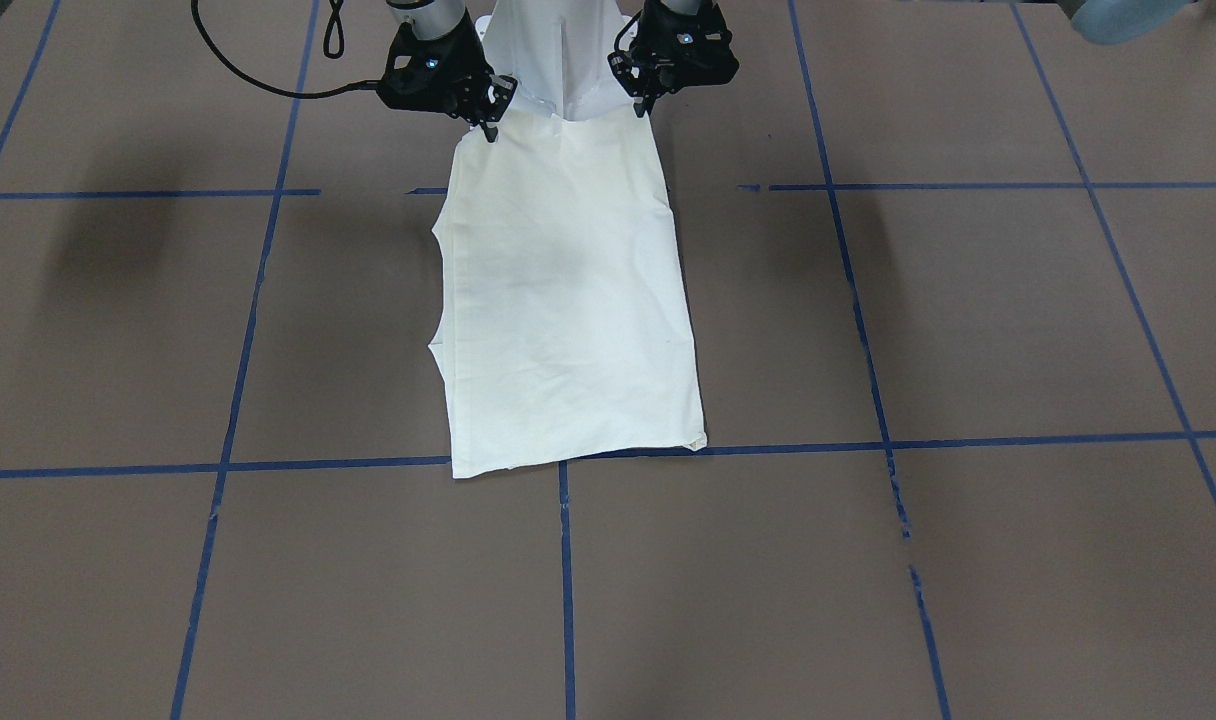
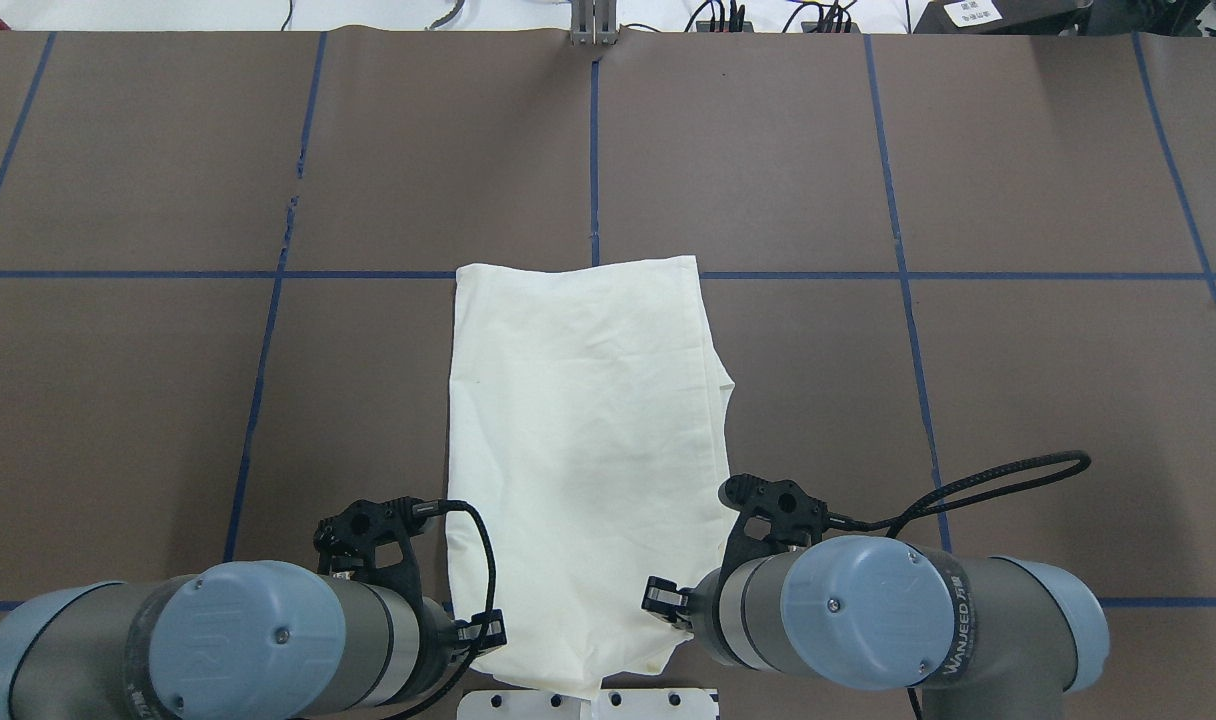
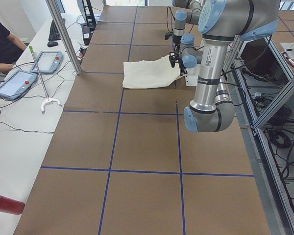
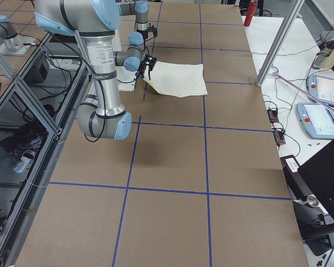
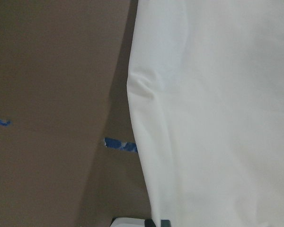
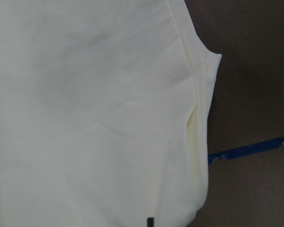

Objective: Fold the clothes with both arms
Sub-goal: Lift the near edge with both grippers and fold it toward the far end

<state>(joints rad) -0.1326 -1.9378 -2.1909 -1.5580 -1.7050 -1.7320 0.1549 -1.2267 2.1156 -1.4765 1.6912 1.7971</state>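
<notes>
Next, the left gripper releases the shirt's near corner on its far edge (image 1: 673,456), beside the shirt's corner at the blue tape.
The cream-white shirt (image 1: 568,300) lies with only its far part on the brown table, its robot-side end held up, as a long folded rectangle, plain side up (image 2: 578,430); no print shows. Both arms reach down at its robot-side end. My left gripper (image 1: 646,106) sits on that end's corner, at the shirt's left edge in the overhead view (image 2: 480,635). My right gripper (image 1: 490,130) sits on the opposite corner (image 2: 660,598). Each wrist view shows close cloth (image 5: 217,118) (image 6: 85,118) with bare brown table and blue tape beside it, and dark fingertips at the bottom centre, so both look shut on the fabric.
The white pedestal base (image 2: 588,703) stands just behind the shirt's near edge. A black cable (image 2: 1008,480) loops over the table beside the right arm. Blue tape lines (image 1: 566,580) grid the table. Tablets (image 3: 14,83) and a person's arm lie beyond the far side.
</notes>
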